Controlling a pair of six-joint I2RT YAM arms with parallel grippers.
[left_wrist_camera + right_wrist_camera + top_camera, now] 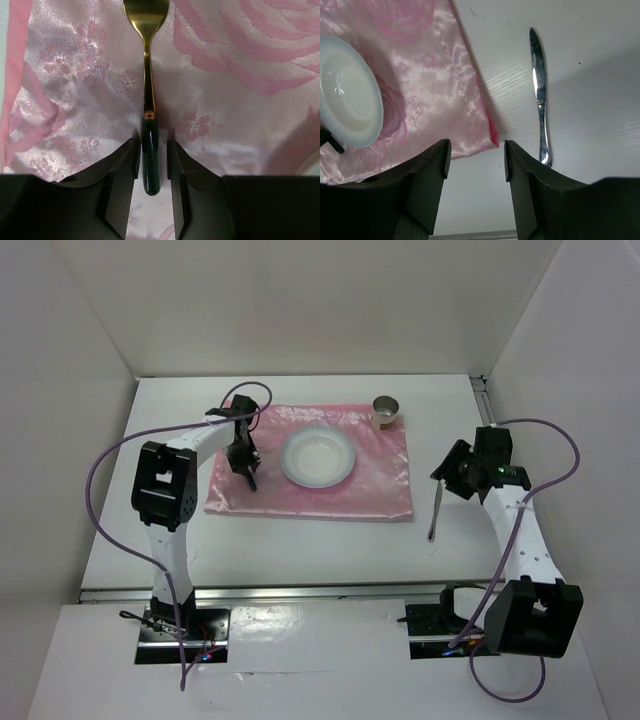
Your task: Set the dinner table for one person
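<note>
The gold utensil is at a slant next to the plate with its head leaning away, so my left gripper should grab the dark green handle (150, 155) and turn the utensil straight.
On the white dinner table (300, 550) lies a shiny pink cloth (370, 485) with a white plate (318, 458) at its middle. A small metal cup (386, 412) stands at the cloth's far right corner. A gold utensil with a dark green handle (148, 75) lies on the cloth left of the plate. My left gripper (152, 160) is low over it, jaws slightly apart on either side of the handle with small gaps. A silver knife (538, 85) lies on the bare table right of the cloth. My right gripper (475, 157) is open and empty above the bare table near the knife.
White walls close in the table at the back and both sides. A silver rail (300, 590) runs along the near edge and another (482, 390) at the far right. The plate also shows in the right wrist view (347, 95).
</note>
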